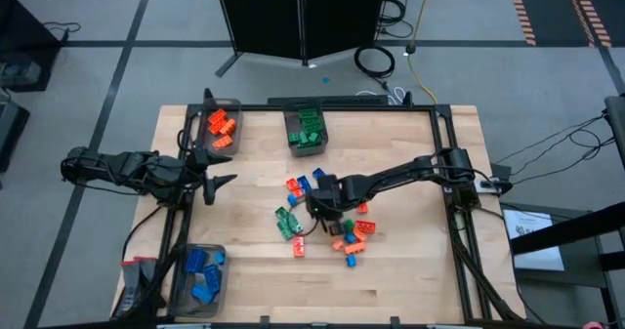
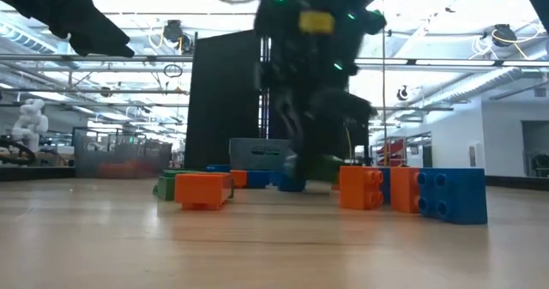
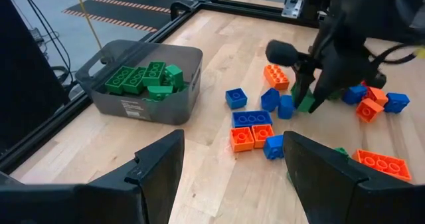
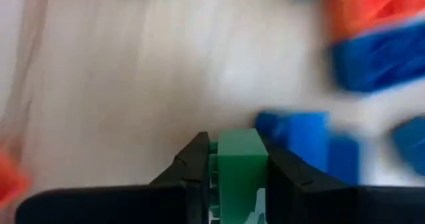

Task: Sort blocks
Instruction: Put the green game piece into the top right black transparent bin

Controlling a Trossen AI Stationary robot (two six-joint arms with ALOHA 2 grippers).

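Observation:
The robot's right gripper should release the green block onto the green blocks in the far middle bin (image 1: 306, 127).
Loose orange, green and blue blocks (image 1: 337, 226) lie scattered on the wood at the table's middle. My right gripper (image 1: 324, 210) reaches down into this scatter from the right and is shut on a green block (image 4: 242, 161). That block also shows in the left wrist view (image 3: 305, 106) and the low view (image 2: 322, 167). My left gripper (image 1: 217, 170) waits open at the table's left side, holding nothing; its fingers (image 3: 159, 164) frame the left wrist view. My right gripper pinches the green block between its two fingers (image 4: 196, 164), one on the block's studded top, the other on its underside (image 4: 224, 159). The fingers come from above, pointing down (image 3: 312, 84). The block stands low among the loose blocks; whether it is clear of the wood I cannot tell.
Three dark bins stand on the table: one with orange blocks (image 1: 221, 129) at the far left, one with green blocks (image 1: 306, 131) at the far middle, one with blue blocks (image 1: 200, 275) at the near left. Bare wood lies between the bins and the scatter.

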